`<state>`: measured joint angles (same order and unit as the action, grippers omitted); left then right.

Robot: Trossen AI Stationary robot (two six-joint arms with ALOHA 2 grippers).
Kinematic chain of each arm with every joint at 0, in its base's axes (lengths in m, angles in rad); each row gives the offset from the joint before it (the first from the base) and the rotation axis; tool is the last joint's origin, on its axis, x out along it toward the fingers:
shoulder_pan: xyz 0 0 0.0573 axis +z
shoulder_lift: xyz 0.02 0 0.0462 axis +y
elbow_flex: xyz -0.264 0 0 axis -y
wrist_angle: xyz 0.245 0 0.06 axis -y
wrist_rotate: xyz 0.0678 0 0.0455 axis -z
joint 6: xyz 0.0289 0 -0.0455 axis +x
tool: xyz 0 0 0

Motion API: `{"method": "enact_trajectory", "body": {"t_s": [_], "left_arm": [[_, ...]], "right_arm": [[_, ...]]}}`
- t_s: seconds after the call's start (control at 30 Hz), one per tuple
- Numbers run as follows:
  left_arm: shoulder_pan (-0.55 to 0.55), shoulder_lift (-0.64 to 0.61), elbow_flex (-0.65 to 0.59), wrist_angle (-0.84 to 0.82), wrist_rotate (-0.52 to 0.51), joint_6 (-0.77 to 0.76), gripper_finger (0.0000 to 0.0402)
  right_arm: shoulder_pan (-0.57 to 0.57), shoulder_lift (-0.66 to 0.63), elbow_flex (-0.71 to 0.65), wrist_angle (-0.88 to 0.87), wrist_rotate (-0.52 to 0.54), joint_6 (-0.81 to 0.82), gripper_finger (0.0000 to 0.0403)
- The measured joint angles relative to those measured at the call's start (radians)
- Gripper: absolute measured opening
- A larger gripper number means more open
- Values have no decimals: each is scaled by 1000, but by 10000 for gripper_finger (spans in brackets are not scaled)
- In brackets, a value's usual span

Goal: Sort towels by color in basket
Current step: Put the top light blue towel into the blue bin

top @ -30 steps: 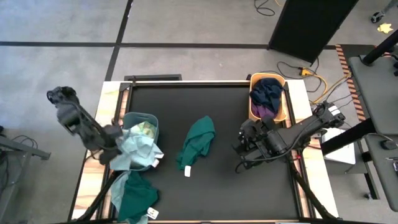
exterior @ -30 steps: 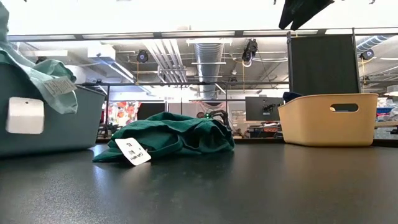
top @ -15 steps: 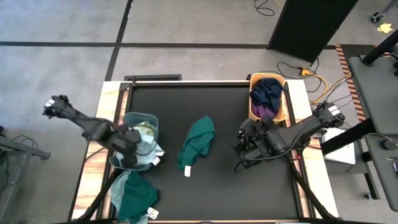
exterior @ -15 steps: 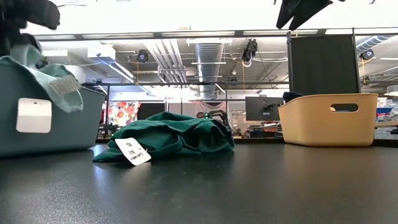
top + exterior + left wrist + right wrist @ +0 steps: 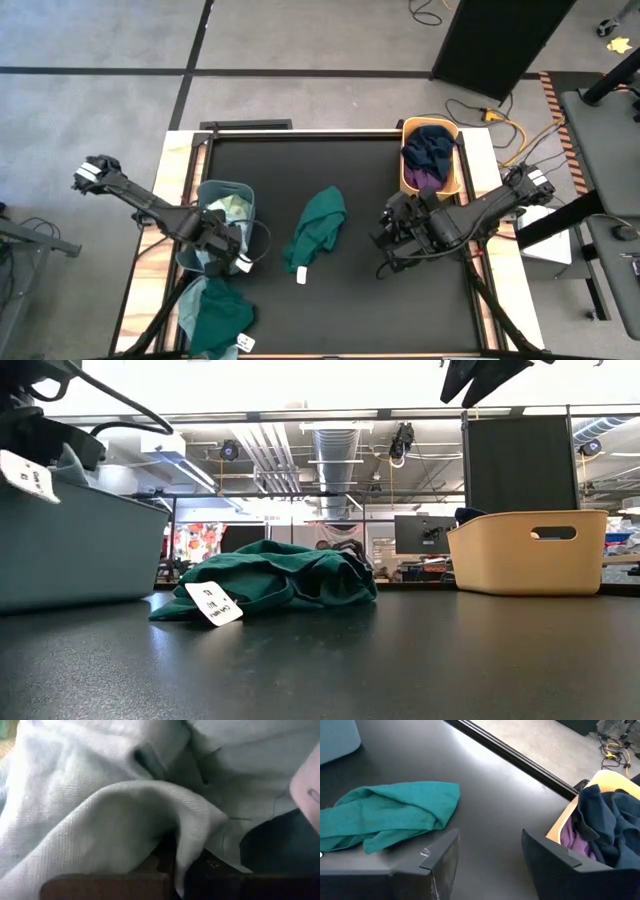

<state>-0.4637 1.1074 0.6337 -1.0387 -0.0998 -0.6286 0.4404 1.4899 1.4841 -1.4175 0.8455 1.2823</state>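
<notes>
My left gripper should release the light mint towel inside the near half of the grey-blue basket [image 5: 208, 248].
My left gripper [image 5: 225, 245] reaches down into the grey-blue basket [image 5: 213, 186], shut on the light mint towel [image 5: 100, 810], which fills the left wrist view. That towel's white tag [image 5: 25, 475] sticks up over the basket's rim. A dark teal towel [image 5: 320, 225] lies bunched mid-table, its tag [image 5: 213, 603] on the tabletop. My right gripper [image 5: 487, 855] hangs open above the table, right of this towel. Navy [image 5: 605, 820] and purple [image 5: 572, 832] towels lie in the yellow basket [image 5: 530, 550]. My left gripper pinches a fold of the light mint towel [image 5: 175, 845] between its two fingers, coming from above and slanting in from the table's left. The cloth bunches around the fingers and hides their tips. The rest of the towel lies slack inside the grey-blue basket.
Another dark teal towel [image 5: 222, 315] with a paler cloth [image 5: 190, 298] beside it lies at the table's near left corner. The yellow basket [image 5: 405, 165] stands at the far right edge. Bare black tabletop lies between the mid-table towel and the right arm.
My left gripper has swung from the basket's left side toward the table's right and down into the basket. The light mint towel, which hung over the basket's near rim, has been drawn up and into it; its tag has risen above the rim.
</notes>
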Motion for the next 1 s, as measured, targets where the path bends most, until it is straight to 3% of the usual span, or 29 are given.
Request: {"method": "enact_trajectory", "body": {"t_s": [0.17, 0.33, 0.53, 0.73, 1.0], "left_arm": [[2, -23, -10, 22, -6, -16, 0], [6, -55, 65, -19, -55, -8, 0], [104, -90, 117, -76, -96, 61, 0], [212, -74, 20, -72, -98, 111, 0], [211, 8, -66, 86, -39, 28, 0]], "right_arm": [[0, 0, -8, 24, 0, -20, 206], [0, 0, -20, 37, 1, -27, 206], [0, 0, -25, 47, 3, -27, 206], [0, 0, -26, 49, 3, -27, 206], [0, 0, -27, 102, 3, -76, 206]]}}
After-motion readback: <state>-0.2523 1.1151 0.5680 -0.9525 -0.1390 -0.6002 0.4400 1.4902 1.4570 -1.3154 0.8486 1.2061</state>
